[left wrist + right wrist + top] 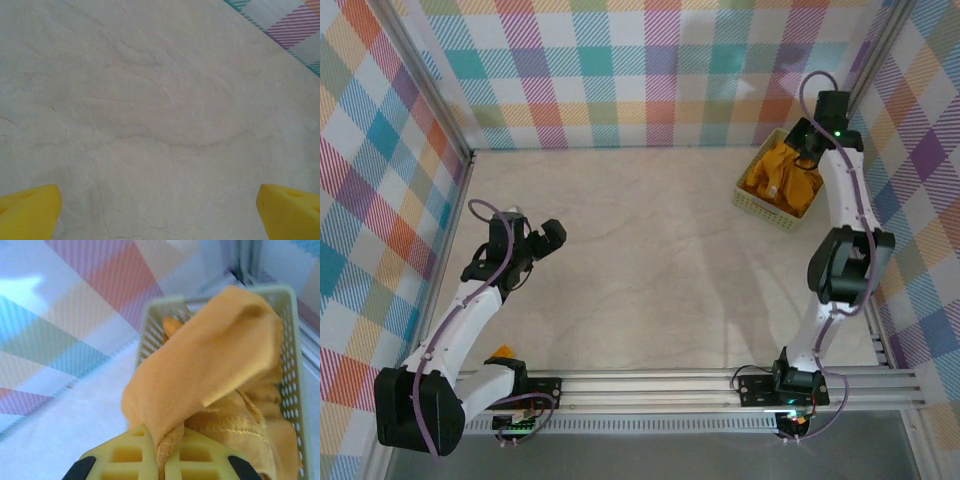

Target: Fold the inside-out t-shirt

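Note:
The robot's right gripper needs to release the mustard-orange t-shirt on the bare marbled tabletop [629, 241] between the basket and the left gripper.
The mustard-orange t-shirt [782, 176] lies bunched in a pale green plastic basket [760, 205] at the table's far right. My right gripper [163, 460] is over the basket, shut on a fold of the t-shirt [210, 365], with a stitched hem pinched between its yellow fingers [125, 455]. The cloth rises out of the basket [292, 360] toward the jaws. My left gripper [535, 240] hovers over bare table at the left. Its jaws stand wide apart, the yellow fingertips [30, 210] at the two bottom corners of the left wrist view with nothing between them.
Checked walls close the table on the left, back and right. The basket sits close to the right wall and the back corner. A wide stretch of pale marbled tabletop [650, 270] lies between the arms. An aluminium rail [660, 385] runs along the near edge.

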`<act>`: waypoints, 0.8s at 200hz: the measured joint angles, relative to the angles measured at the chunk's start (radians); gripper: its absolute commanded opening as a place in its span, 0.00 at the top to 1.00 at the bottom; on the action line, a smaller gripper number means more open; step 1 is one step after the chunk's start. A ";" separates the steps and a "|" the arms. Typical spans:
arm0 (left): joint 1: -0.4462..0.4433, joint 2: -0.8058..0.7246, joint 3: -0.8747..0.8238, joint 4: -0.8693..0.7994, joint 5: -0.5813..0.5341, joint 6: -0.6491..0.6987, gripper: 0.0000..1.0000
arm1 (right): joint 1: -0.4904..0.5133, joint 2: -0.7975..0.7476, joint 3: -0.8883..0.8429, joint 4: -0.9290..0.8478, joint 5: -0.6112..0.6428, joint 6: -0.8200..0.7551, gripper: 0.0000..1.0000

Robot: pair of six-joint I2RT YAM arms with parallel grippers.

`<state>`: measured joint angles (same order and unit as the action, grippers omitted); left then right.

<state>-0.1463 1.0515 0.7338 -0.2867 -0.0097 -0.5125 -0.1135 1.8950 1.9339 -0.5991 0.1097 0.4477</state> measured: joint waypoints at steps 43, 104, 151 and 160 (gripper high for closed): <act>-0.002 0.000 0.003 0.000 0.013 0.000 0.00 | 0.077 -0.114 -0.078 0.084 -0.037 -0.019 1.00; -0.002 -0.005 0.003 0.000 0.023 0.000 0.00 | 0.237 -0.170 -0.027 0.058 -0.002 -0.106 1.00; -0.002 -0.023 0.003 -0.001 0.036 0.000 0.00 | 0.379 -0.200 0.224 0.050 0.020 -0.235 1.00; -0.002 -0.027 0.003 -0.001 0.040 0.000 0.00 | 0.416 -0.200 0.280 0.044 0.014 -0.260 1.00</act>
<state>-0.1486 1.0245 0.7364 -0.2878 0.0299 -0.5125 0.3027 1.6955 2.2139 -0.5549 0.1238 0.1879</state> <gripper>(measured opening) 0.997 0.083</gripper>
